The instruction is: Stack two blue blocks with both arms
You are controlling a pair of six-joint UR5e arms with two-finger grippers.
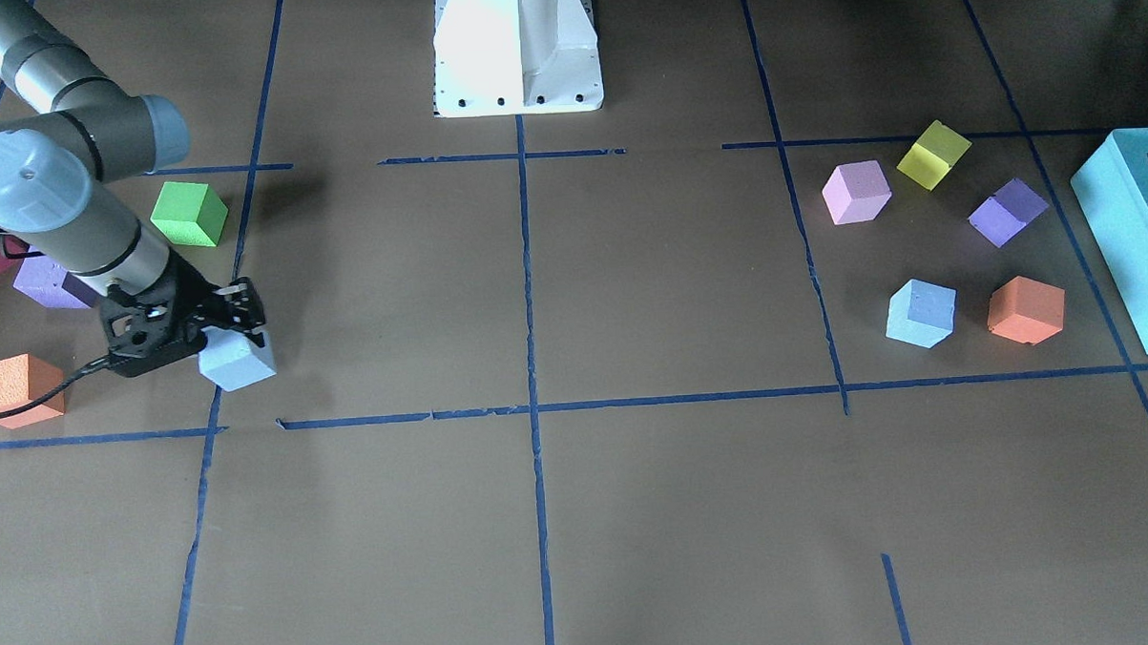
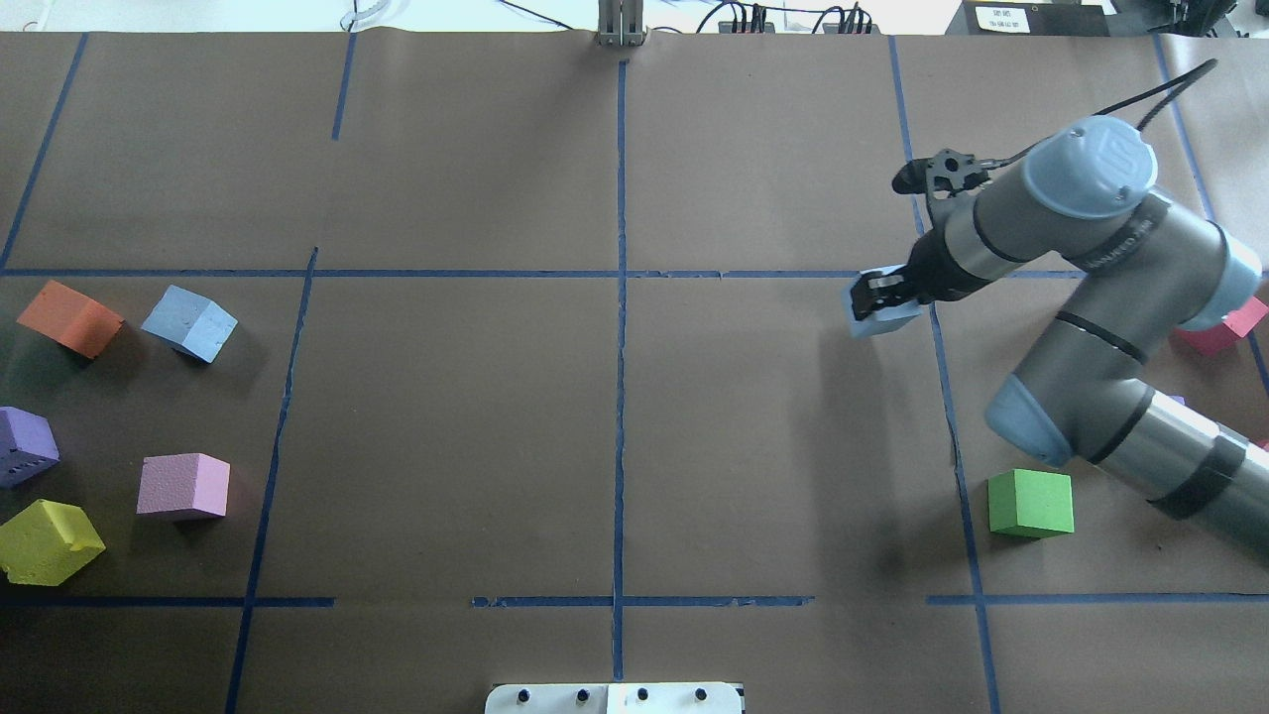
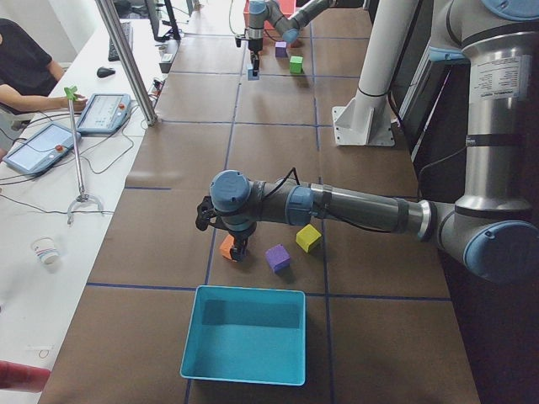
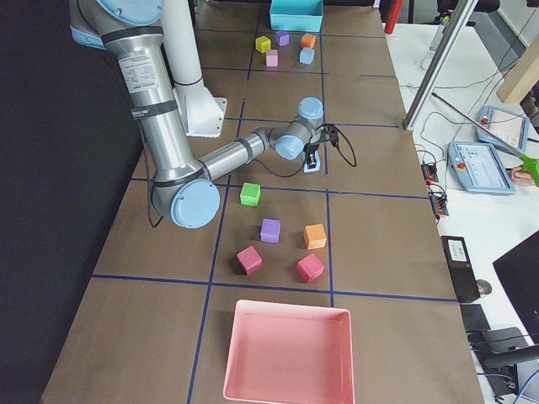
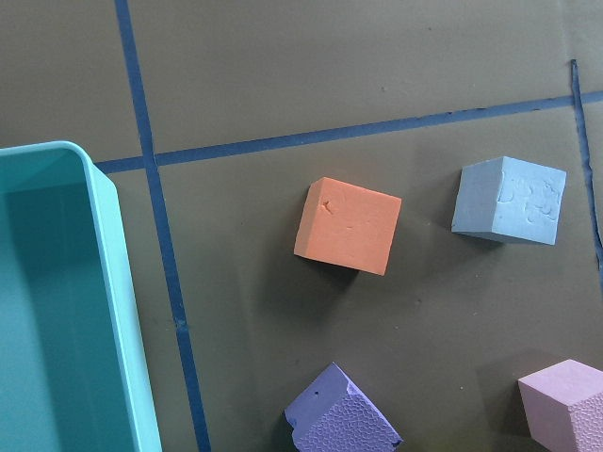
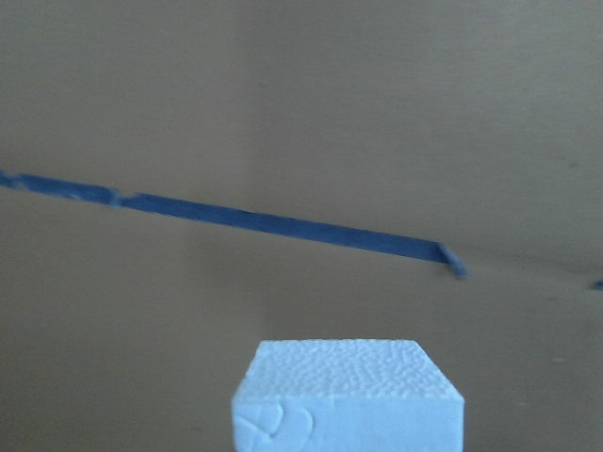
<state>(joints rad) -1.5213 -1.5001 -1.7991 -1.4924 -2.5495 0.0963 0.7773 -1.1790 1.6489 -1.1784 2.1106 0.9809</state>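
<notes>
My right gripper is going to put the pale blue block down on the middle blue tape line [image 1: 524, 320], near its crossing.
My right gripper [image 1: 235, 336] is shut on one pale blue block [image 1: 239, 363]. In the overhead view the right gripper [image 2: 880, 300] and its block [image 2: 882, 315] are right of centre, by a blue tape line. The right wrist view shows that block's top [image 6: 349, 395] above the brown table. The second blue block [image 1: 920, 312] rests on the table next to an orange cube [image 1: 1025, 309]; it also shows in the overhead view [image 2: 188, 322] and the left wrist view [image 5: 509, 201]. My left gripper [image 3: 238, 251] shows in the exterior left view, over these cubes, and its tip at the front view's right edge; I cannot tell whether it is open or shut.
A teal box [image 1: 1130, 236] stands at the table's end on my left. Pink [image 1: 856, 191], yellow [image 1: 933, 154] and purple [image 1: 1007, 212] cubes lie near the second blue block. A green cube [image 1: 188, 214] sits by my right arm. A pink tray [image 4: 286, 353] stands at the table's end on my right.
</notes>
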